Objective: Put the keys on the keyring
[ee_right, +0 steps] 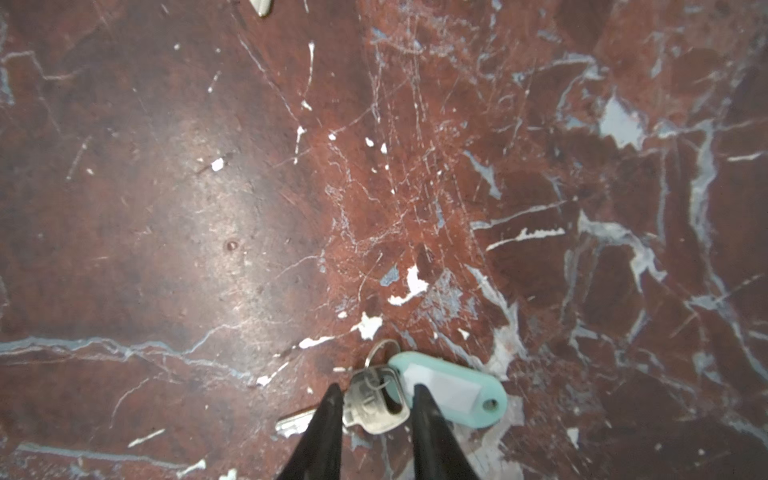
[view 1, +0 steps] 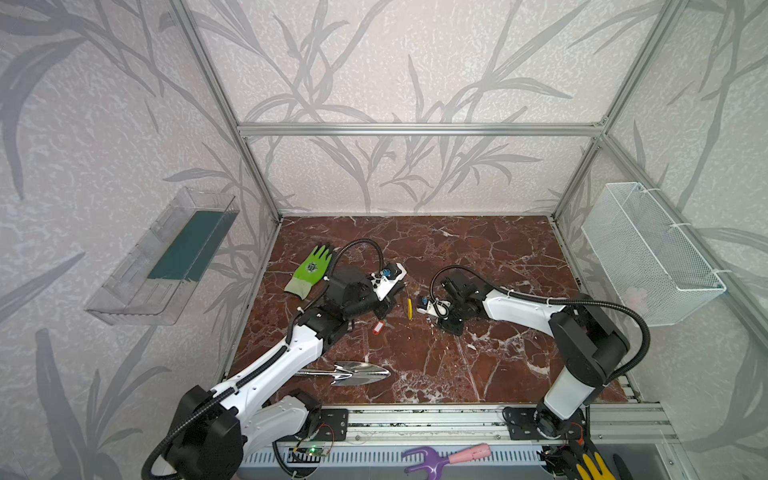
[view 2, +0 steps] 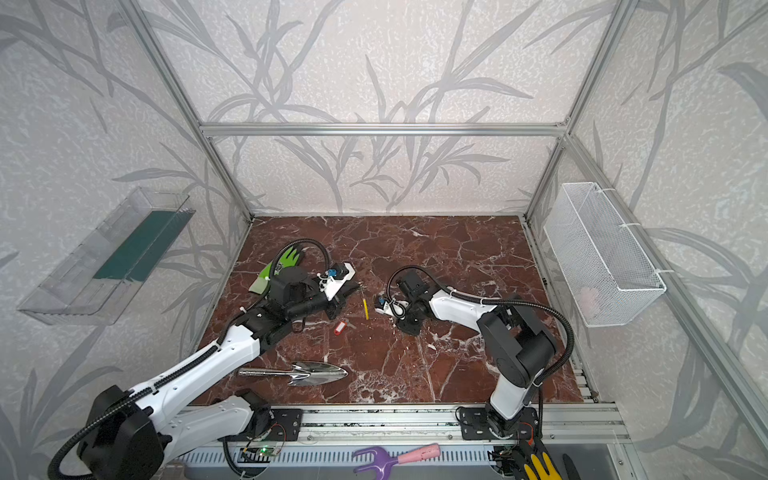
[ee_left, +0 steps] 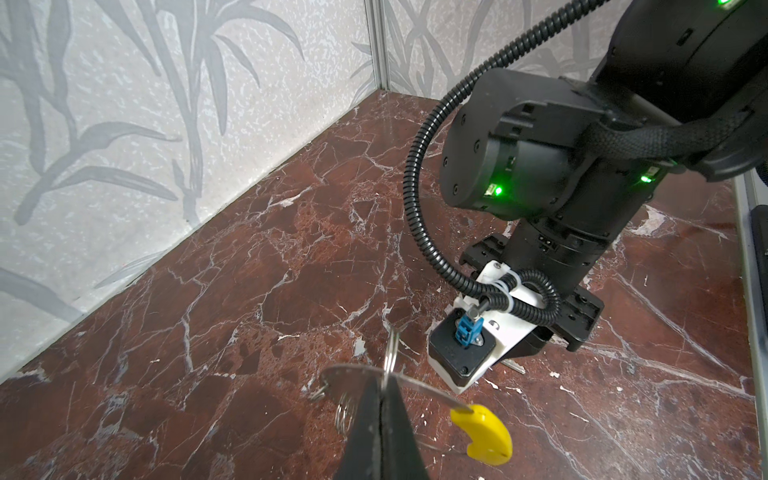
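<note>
My right fingers straddle the mint-tagged key's flat silver head, so next I narrow them and take the small ring (ee_right: 382,345) beside its tag.
In the left wrist view my left gripper (ee_left: 383,392) is shut on the keyring (ee_left: 432,392), a thin grey hoop with a yellow segment (ee_left: 484,434), and holds it above the marble floor. Both top views show that yellow segment (view 1: 409,309) (view 2: 365,308) hanging by the left fingers. A key with a red tag (view 1: 377,327) (view 2: 340,327) lies on the floor just in front of them. In the right wrist view my right gripper (ee_right: 378,392) points down, its fingers open on both sides of the silver head of the mint-tagged key (ee_right: 376,409), which lies on the floor.
A green glove (view 1: 311,270) lies behind the left arm. A shiny trowel (view 1: 357,372) rests near the front left. A white wire basket (view 1: 652,253) hangs on the right wall and a clear bin (view 1: 162,257) on the left. A purple-and-pink hand rake (view 1: 444,457) lies outside the front rail.
</note>
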Robot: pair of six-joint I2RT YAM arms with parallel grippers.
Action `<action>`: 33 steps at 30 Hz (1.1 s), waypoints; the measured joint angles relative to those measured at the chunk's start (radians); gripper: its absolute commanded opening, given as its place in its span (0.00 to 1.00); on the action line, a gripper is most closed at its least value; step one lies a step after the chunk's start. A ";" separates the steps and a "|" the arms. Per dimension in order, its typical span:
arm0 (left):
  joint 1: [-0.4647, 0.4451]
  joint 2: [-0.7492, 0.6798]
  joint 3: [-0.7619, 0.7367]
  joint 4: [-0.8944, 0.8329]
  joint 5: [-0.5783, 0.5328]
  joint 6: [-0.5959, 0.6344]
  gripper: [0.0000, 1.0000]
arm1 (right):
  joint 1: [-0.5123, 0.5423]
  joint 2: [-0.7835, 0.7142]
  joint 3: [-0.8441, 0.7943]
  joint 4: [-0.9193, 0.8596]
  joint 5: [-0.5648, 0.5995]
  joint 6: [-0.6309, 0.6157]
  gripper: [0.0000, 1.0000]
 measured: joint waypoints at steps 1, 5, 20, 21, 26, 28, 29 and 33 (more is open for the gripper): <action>0.000 0.000 0.000 0.000 -0.002 0.000 0.00 | 0.000 0.003 0.002 0.000 0.000 -0.002 0.30; 0.000 0.000 -0.001 0.000 -0.003 0.000 0.00 | 0.001 0.011 0.012 -0.006 0.002 -0.003 0.29; 0.000 0.000 -0.001 0.000 -0.009 0.000 0.00 | 0.008 0.063 0.054 -0.023 0.010 -0.013 0.14; 0.000 0.000 -0.001 0.000 -0.010 0.000 0.00 | 0.008 0.063 0.054 -0.023 0.010 -0.014 0.12; 0.000 0.000 -0.001 0.000 -0.011 0.000 0.00 | 0.008 0.061 0.054 -0.021 0.010 -0.013 0.09; 0.000 0.000 -0.001 0.000 -0.011 0.000 0.00 | 0.007 0.058 0.054 -0.023 0.009 -0.013 0.14; 0.000 0.000 -0.001 0.000 -0.011 0.000 0.00 | 0.007 0.057 0.054 -0.023 0.008 -0.011 0.16; 0.001 0.000 -0.001 0.000 -0.011 0.000 0.00 | 0.003 0.056 0.054 -0.025 0.009 -0.009 0.19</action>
